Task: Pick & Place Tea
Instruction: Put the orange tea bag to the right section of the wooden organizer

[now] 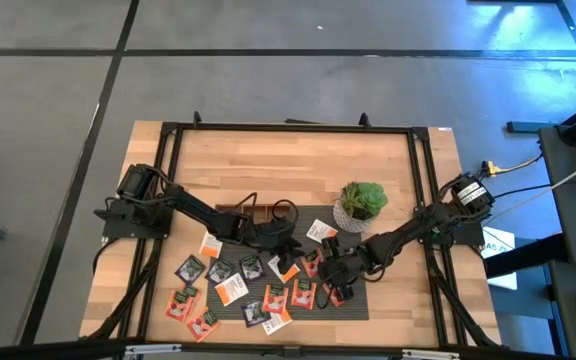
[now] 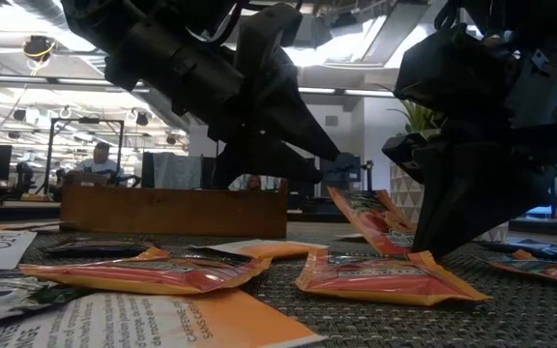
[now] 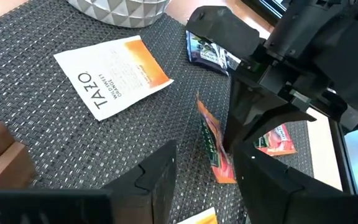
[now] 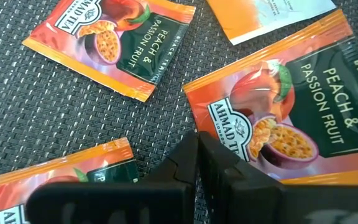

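The tilted orange-red sachet is standing past the fingers of my left gripper, so my left gripper needs to move in and pinch the sachet's upper edge (image 2: 343, 200) while my right gripper keeps it steady.
Several tea sachets, orange-red (image 1: 303, 293), dark (image 1: 218, 270) and white with orange (image 1: 230, 288), lie flat on a dark woven mat (image 1: 353, 305). One orange-red sachet (image 2: 370, 217) stands tilted up from the mat. My right gripper (image 4: 199, 146) is shut at its lower end. My left gripper (image 3: 209, 158) is open just short of that sachet (image 3: 211, 140), one finger on each side of it and touching nothing. In the high view the two grippers meet mid-mat, left (image 1: 290, 240) and right (image 1: 330, 268). My right gripper pinches the orange-red sachet by its lower corner (image 4: 211, 127) between its two shut fingertips. The fingers slant down from the table's right side. The sachet stands tilted, lower end (image 2: 402, 253) at the mat, upper end (image 2: 341, 193) free in the air toward my left gripper.
A long wooden tray (image 1: 248, 212) stands at the mat's far edge behind my left arm. A potted green plant (image 1: 361, 203) sits at the mat's far right corner. A white TAZO sachet (image 3: 114, 74) lies flat near the pot. Bare wood lies beyond the tray.
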Tool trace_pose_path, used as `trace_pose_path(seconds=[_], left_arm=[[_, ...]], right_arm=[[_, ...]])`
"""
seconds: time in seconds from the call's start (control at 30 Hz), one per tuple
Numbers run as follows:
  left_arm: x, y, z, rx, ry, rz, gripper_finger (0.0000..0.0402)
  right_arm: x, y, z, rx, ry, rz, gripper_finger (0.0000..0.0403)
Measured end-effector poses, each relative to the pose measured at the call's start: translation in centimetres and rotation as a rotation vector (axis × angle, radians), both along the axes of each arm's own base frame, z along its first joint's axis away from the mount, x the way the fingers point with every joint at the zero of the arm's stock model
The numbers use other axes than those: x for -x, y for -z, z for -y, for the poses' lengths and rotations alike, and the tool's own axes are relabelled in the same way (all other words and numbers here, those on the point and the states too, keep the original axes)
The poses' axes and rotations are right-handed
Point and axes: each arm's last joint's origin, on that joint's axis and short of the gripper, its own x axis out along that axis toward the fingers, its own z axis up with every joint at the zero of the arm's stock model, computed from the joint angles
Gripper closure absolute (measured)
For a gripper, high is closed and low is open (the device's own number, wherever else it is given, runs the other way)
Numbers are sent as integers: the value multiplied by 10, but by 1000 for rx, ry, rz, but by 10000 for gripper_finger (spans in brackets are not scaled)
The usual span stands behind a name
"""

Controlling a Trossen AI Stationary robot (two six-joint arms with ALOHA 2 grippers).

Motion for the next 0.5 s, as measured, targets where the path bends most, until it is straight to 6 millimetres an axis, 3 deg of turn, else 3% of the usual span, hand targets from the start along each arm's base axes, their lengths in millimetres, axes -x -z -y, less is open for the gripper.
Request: trace_pose_path(seconds=[0.5], left_arm=[[-1, -1, 0, 15, -7, 12, 255]], right_arm=[[0, 0, 0, 2, 1, 1, 382]])
